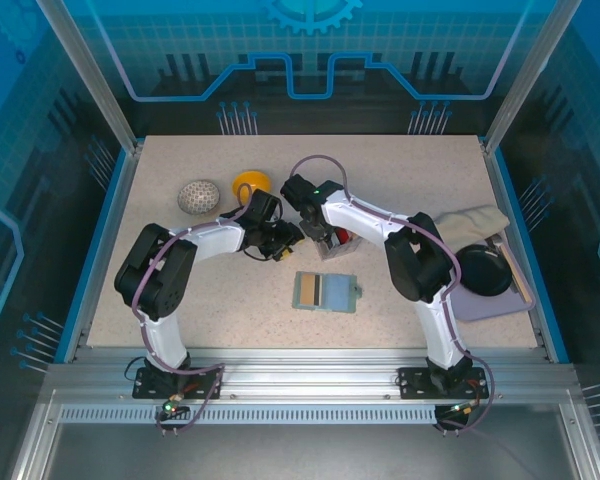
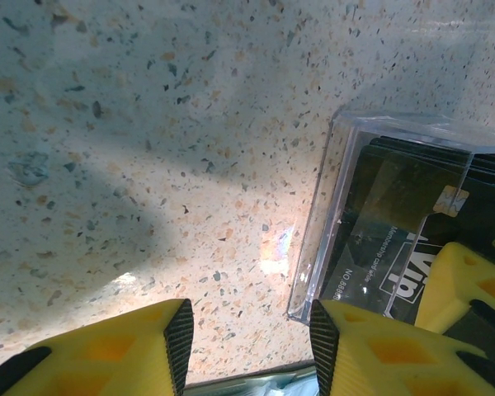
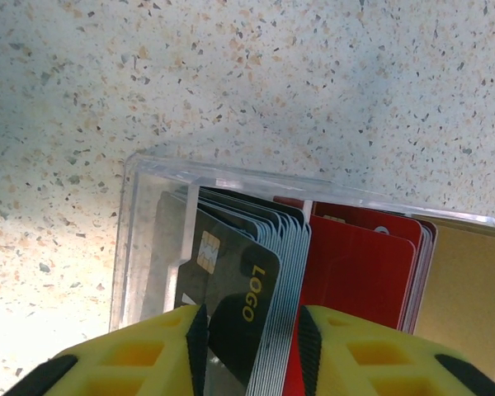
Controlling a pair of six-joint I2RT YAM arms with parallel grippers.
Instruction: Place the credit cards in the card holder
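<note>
The fingers of the robot's right gripper straddle the whole black stack, so that gripper should pinch just a single card (image 3: 246, 285) and pass it to the left gripper.
The credit cards stand on edge in a clear plastic box (image 3: 153, 190): a black stack (image 3: 231, 272), red ones (image 3: 355, 264) and tan ones (image 3: 470, 280). My right gripper (image 3: 249, 346) is open above the box, its yellow fingers straddling the black stack. My left gripper (image 2: 252, 330) is open low over the table beside the box (image 2: 313, 223), its right finger at the box's corner. From above, both grippers, left (image 1: 283, 240) and right (image 1: 325, 237), meet at the box. The card holder (image 1: 325, 291) lies open and flat, nearer the arm bases.
A perforated ball (image 1: 198, 196) and a yellow cup (image 1: 250, 184) sit behind the left arm. At the right lie a beige cloth (image 1: 475, 222), a black bowl (image 1: 483, 270) and a lavender board (image 1: 492, 303). Blue rails edge the table.
</note>
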